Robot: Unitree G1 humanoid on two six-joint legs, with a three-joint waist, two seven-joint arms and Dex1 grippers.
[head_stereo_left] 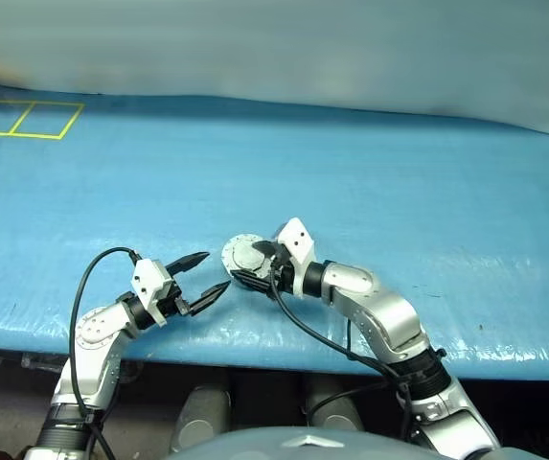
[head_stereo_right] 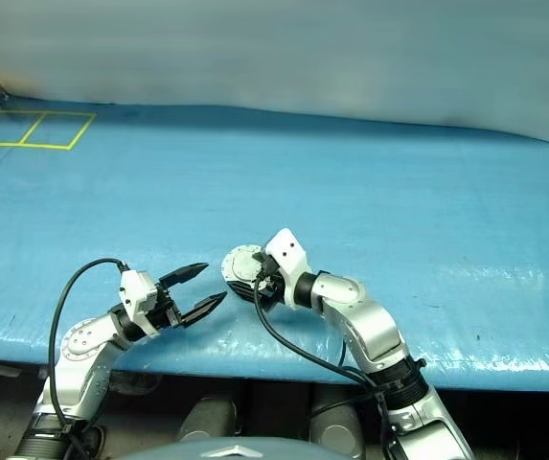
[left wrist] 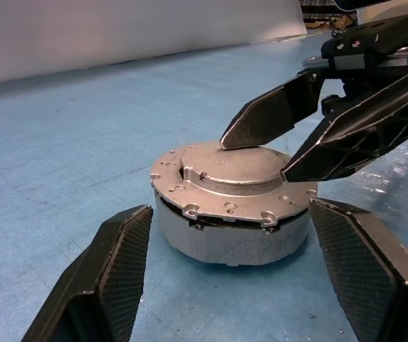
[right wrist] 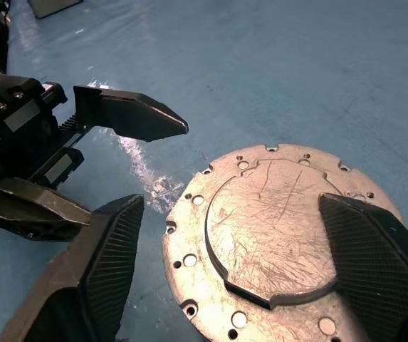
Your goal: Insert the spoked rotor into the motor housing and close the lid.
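My right gripper has one fingertip resting on top of the lid's raised disc, so it should open, move over and grip the disc's sides (right wrist: 213, 246).
The motor housing (left wrist: 225, 242) stands on the blue table near its front edge. The lid (left wrist: 225, 167) lies flat on top of it, with a thin dark gap at the seam. The spoked rotor is hidden. My right gripper (head_stereo_left: 255, 264) is open over the lid, and one of its fingertips (left wrist: 233, 140) rests on the lid's top face. My left gripper (head_stereo_left: 215, 271) is open just left of the housing and points at it. Its two fingertips stop short of the housing without touching it.
A blue sheet (head_stereo_left: 399, 182) covers the table, whose front edge (head_stereo_left: 284, 356) runs just below both grippers. Yellow tape squares (head_stereo_left: 25, 119) mark the far left corner. A pale backdrop (head_stereo_left: 303, 48) closes off the rear.
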